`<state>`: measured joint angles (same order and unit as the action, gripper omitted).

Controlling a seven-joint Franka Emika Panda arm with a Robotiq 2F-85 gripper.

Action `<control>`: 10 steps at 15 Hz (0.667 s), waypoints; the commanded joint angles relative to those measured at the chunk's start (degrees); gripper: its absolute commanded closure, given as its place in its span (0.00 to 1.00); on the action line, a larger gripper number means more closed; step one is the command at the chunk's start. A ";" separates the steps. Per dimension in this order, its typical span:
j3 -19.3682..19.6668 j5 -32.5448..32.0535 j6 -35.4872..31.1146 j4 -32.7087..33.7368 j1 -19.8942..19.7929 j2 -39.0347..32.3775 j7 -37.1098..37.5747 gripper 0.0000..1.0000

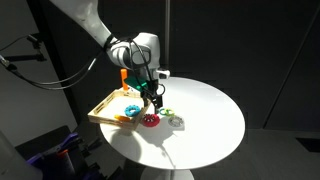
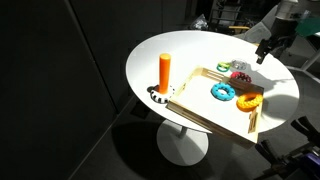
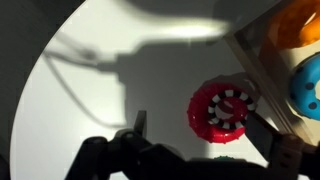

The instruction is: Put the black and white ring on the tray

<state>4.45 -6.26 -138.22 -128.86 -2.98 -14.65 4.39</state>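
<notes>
The black and white ring rests on the red-pink ring. Next, I close my gripper there, on the black and white ring's side (image 1: pixel 152 120) (image 3: pixel 213 112) away from the tray.
The black and white ring (image 2: pixel 158 96) lies on the red-pink ring on the white table, just outside the light wood tray (image 2: pixel 200 110). The tray also shows in an exterior view (image 1: pixel 103 112). My gripper (image 1: pixel 151 99) hangs above the black and white ring, over the red-pink ring (image 1: pixel 150 120) beside the tray. In the wrist view my gripper (image 3: pixel 197 125) is open and empty. The red-pink ring (image 3: pixel 222 110), with the black and white striped ring on top of it, lies below the fingers.
A blue ring (image 2: pixel 222 92) and an orange ring (image 2: pixel 247 100) lie in the tray. A green and yellow ring (image 1: pixel 176 120) lies on the round table (image 1: pixel 210 125) next to the red-pink ring. The table edge drops off all around into dark surroundings.
</notes>
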 commanded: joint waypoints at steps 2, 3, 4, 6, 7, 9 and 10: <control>1.68 -2.89 -0.12 2.33 0.56 -3.76 2.70 0.00; 1.92 -3.09 -0.13 2.55 0.56 -4.34 2.87 0.00; 2.17 -3.16 -0.17 2.77 0.56 -4.89 2.96 0.00; 2.50 -3.10 -0.08 3.27 0.59 -5.84 2.87 0.00; 2.57 -2.92 -0.06 3.41 0.58 -6.20 2.75 0.00; 2.55 -2.80 -0.16 3.57 0.77 -6.93 2.80 0.00; 2.53 -2.80 -0.18 3.73 0.86 -7.28 2.84 0.00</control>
<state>6.44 -7.82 -138.29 -126.71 -2.92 -20.43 5.46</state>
